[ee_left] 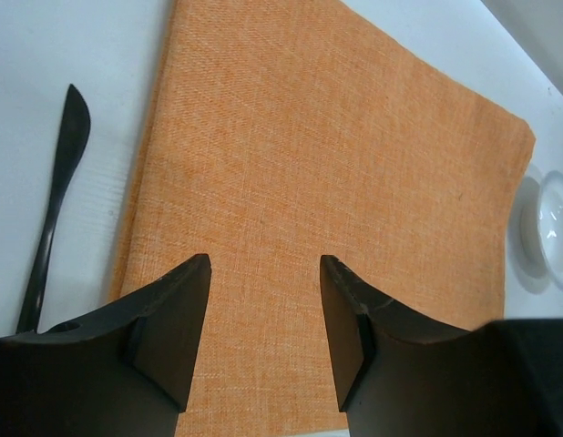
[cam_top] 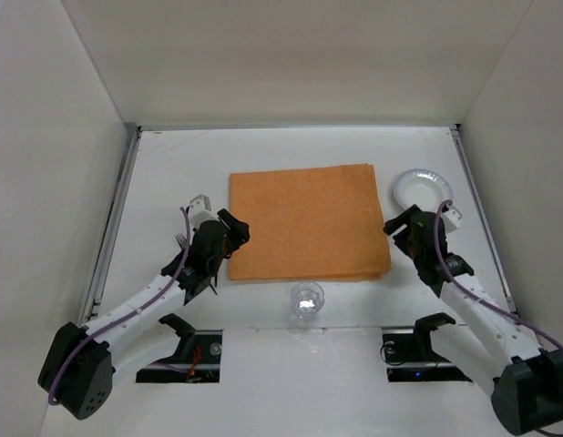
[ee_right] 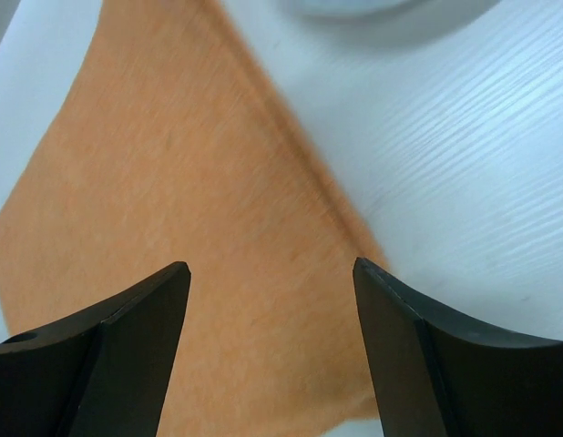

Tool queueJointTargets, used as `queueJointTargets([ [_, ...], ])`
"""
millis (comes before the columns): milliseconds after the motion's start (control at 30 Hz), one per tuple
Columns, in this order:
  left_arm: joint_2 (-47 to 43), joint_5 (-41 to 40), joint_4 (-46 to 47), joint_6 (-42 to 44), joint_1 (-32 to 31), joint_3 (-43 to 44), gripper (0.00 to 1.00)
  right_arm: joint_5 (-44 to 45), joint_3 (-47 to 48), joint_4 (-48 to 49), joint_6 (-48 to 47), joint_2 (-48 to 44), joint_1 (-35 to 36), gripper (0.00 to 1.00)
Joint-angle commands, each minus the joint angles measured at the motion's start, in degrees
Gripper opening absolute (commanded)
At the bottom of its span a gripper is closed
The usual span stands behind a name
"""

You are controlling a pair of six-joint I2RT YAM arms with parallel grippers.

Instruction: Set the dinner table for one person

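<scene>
The robot's right gripper should next close on the near rim (cam_top: 437, 208) of the white plate, on the side away from the orange placemat.
The dinner table (cam_top: 291, 150) is a white tabletop with white walls. An orange placemat (cam_top: 304, 223) lies flat at its middle. My left gripper (cam_top: 234, 228) is open and empty over the mat's left edge; the left wrist view shows its jaws (ee_left: 263, 264) apart above the cloth (ee_left: 336, 155). My right gripper (cam_top: 395, 228) is open and empty at the mat's right edge; the right wrist view shows its jaws (ee_right: 271, 266) apart over the cloth's corner (ee_right: 190, 209). A white plate (cam_top: 422, 188) lies just right of the mat. A clear glass (cam_top: 306, 301) stands in front of the mat.
A black knife (ee_left: 54, 209) lies on the table left of the mat, and a utensil tip (cam_top: 179, 239) shows beside the left arm. The plate also shows at the right of the left wrist view (ee_left: 550, 228) and at the top of the right wrist view (ee_right: 382, 5).
</scene>
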Motion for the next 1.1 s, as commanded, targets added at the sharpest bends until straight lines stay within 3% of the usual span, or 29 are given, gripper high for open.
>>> queueJointTargets([
  [0, 2.26, 1.46, 7.71, 1.87, 0.01, 1.13, 0.48, 2.62, 3.67, 6.51, -0.91, 4.46, -8.02, 0.77],
  [233, 1.65, 2.61, 15.98, 5.13, -0.08, -4.23, 0.48, -0.89, 7.44, 16.01, 0.94, 16.59, -21.04, 0.77],
  [567, 6.39, 5.42, 19.14, 3.1, -0.34, -5.02, 0.49, -7.57, 10.44, 24.8, 5.51, 32.68, -29.84, 0.75],
  [933, 10.53, 7.53, 21.43, 1.87, 0.63, -5.11, 0.49, -13.63, 9.91, 34.63, 9.38, 42.7, -34.76, 0.61],
  [1067, 11.05, 7.09, 21.43, 1.87, 0.89, -5.11, 0.49, -15.83, 9.21, 39.04, 11.22, 45.17, -36.08, 0.48],
])
